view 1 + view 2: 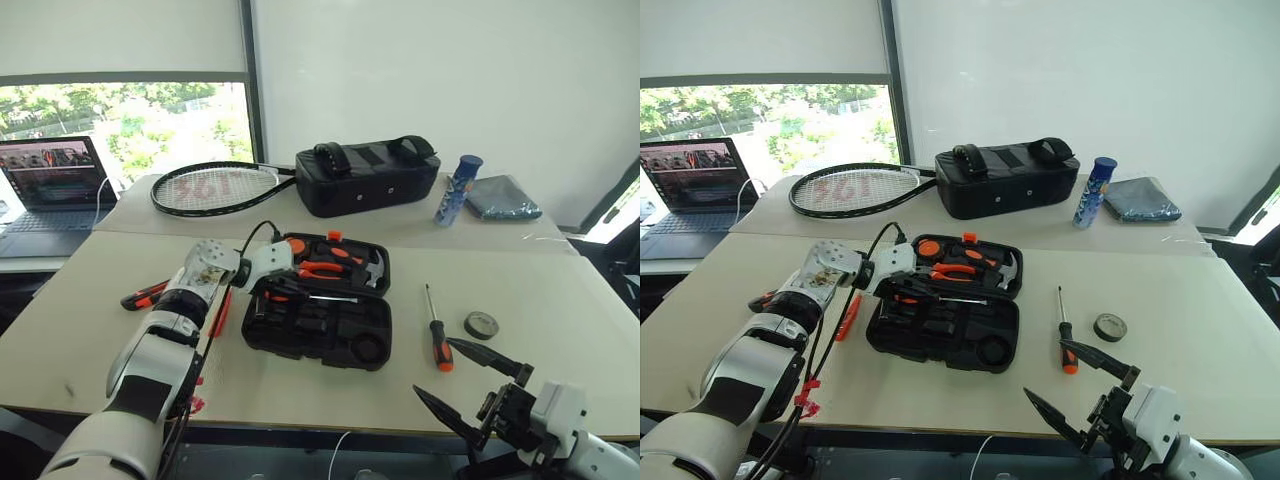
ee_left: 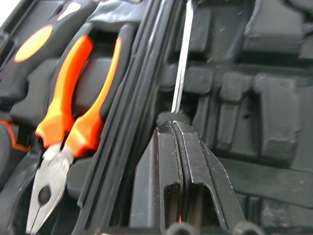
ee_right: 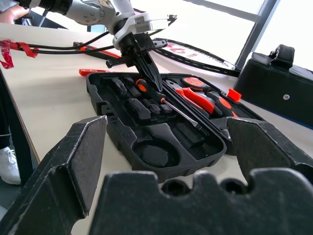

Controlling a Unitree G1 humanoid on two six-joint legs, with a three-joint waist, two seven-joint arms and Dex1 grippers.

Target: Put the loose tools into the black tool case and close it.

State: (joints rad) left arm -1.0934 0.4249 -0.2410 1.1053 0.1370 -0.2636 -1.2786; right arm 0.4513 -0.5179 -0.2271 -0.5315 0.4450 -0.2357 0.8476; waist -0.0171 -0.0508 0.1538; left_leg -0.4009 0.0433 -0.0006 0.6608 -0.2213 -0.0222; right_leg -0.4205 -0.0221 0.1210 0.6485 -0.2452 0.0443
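Note:
Next, I close my right gripper on the screwdriver beside the grey tape roll, at the back half of the screwdriver's handle (image 1: 442, 353).
The black tool case (image 1: 335, 345) lies open at the table's middle, with orange pliers (image 2: 73, 117) and a hammer (image 1: 372, 266) seated in its lid. My left gripper (image 1: 277, 290) is shut and points down into the case. Its tips rest where the handle of a screwdriver (image 3: 146, 89) meets the shaft; that tool lies across the slots. Right of the case lie another screwdriver (image 1: 436, 335) and the grey tape roll (image 1: 481, 324). An orange-black tool (image 1: 145, 295) and a thin orange one (image 1: 848, 318) lie to its left. My right gripper (image 1: 434, 368) hovers open near the front edge.
A tennis racket (image 1: 215, 188), a black strapped bag (image 1: 367, 178), a blue bottle (image 1: 457, 190) and a folded grey cloth (image 1: 503, 198) sit on the far table. A laptop (image 1: 50, 190) stands at the far left.

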